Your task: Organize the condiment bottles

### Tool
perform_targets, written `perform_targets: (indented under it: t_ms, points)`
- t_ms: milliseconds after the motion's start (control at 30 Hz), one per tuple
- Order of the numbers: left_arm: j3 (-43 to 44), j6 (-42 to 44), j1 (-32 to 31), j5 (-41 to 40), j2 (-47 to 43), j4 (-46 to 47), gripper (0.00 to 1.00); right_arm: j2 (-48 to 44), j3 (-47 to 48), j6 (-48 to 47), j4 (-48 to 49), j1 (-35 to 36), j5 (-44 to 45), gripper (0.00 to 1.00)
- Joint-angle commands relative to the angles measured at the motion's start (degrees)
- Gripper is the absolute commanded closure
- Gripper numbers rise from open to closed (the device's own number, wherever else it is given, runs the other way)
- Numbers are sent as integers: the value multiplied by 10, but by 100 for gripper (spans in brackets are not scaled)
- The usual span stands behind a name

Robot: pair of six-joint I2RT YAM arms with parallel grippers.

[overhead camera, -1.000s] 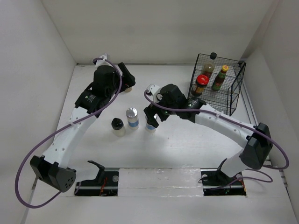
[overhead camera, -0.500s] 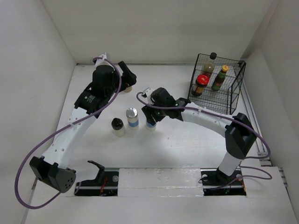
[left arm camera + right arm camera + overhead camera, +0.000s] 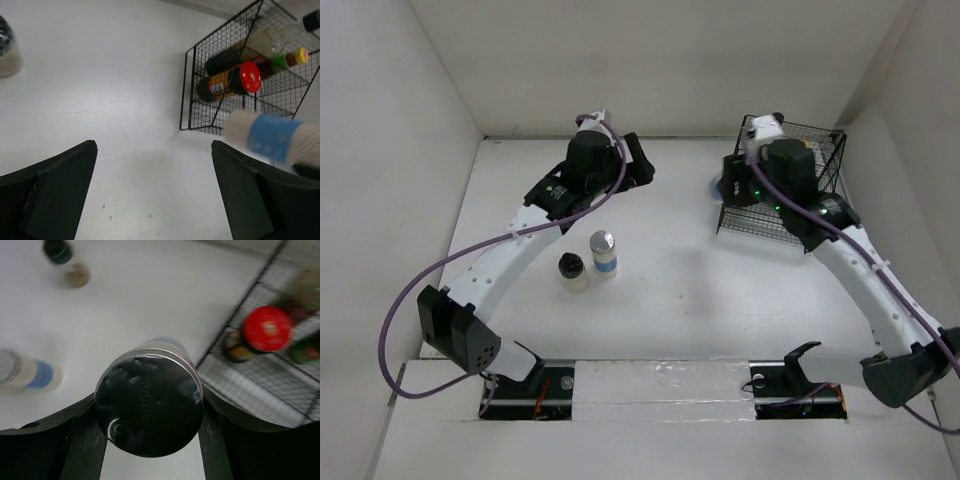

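Observation:
The robot's right gripper will release the silver-capped shaker inside the black wire basket [image 3: 775,201] [image 3: 272,376], beside the red-lidded dark jar. The shaker is now held at the basket's front corner.
My right gripper [image 3: 732,182] is shut on a silver-capped blue-labelled shaker [image 3: 149,405] and holds it in the air at the front left corner of the black wire basket [image 3: 825,160]. The shaker shows blurred in the left wrist view [image 3: 270,137]. Inside the basket stand a red-lidded dark jar [image 3: 249,77], a yellow-capped bottle [image 3: 280,60] and a brown sauce bottle [image 3: 235,52]. A second silver-capped shaker [image 3: 603,252] and a black-capped jar [image 3: 572,271] stand left of centre on the table. My left gripper [image 3: 642,168] is open and empty at the back centre.
White walls close in the table at the back and both sides. In the top view my right arm hides most of the basket's contents. A small black-topped jar [image 3: 77,275] stands on the table to the far left in the right wrist view.
My right gripper has lifted the shaker from the middle of the table and carried it right to the basket. My left arm has swung right towards the back centre.

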Motion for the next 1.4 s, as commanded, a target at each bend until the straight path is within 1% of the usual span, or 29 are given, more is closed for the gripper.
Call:
perform_targets:
  t_ms: [0, 67, 100, 167, 200, 300, 333, 433, 567, 733, 867, 933, 1033, 1067, 1100, 1233, 1267, 1300, 1367]
  points:
    - [30, 16, -24, 14, 5, 2, 5, -25, 39, -14, -13, -69, 21, 61]
    - [30, 24, -45, 14, 19, 2, 5, -25, 56, -22, -20, -108, 26, 61]
    - [30, 24, -45, 14, 19, 2, 5, -19, 66, -22, -33, -152, 26, 61]
    - [35, 24, -52, 14, 25, -11, 5, 2, 96, -35, -33, -195, 1, 61]
    - [35, 24, -52, 19, 25, -11, 5, 11, 103, -35, -33, -230, -7, 61]
    - [35, 24, -52, 24, 25, -5, 5, 39, 117, -35, -11, -264, -29, 63]
    - [35, 24, -52, 24, 25, -5, 5, 46, 125, -35, -6, -282, -29, 63]
    - [35, 24, -52, 38, 25, -5, 5, 75, 165, -35, -6, -305, -29, 64]
    - [30, 24, -52, 38, 25, -5, 5, 106, 187, -35, -6, -318, -29, 64]
    - [24, 24, -52, 38, 25, 6, 5, 118, 135, -35, 45, -331, -26, 64]
    - [30, 29, -52, 38, 31, 6, 5, 129, 107, -30, 51, -331, -26, 64]
    - [30, 29, -52, 38, 31, 6, 5, 129, 73, -23, 74, -331, -26, 64]
    - [30, 34, -52, 38, 31, 6, 5, 129, 52, -22, 96, -331, -26, 64]
    - [30, 34, -52, 38, 31, 6, 5, 144, 39, -22, 103, -331, -26, 64]
    - [30, 34, -52, 38, 31, 6, 5, 150, 33, -22, 109, -331, -35, 62]
    - [30, 34, -52, 38, 31, 6, 5, 190, 26, -12, 119, -331, -41, 61]
    - [30, 34, -52, 38, 31, 6, 5, 199, 26, -12, 119, -331, -46, 59]
    - [30, 34, -52, 38, 31, 6, 5, 218, 31, -7, 119, -336, -46, 55]
    - [24, 34, -52, 38, 31, 6, 5, 237, 46, 0, 108, -336, -54, 51]
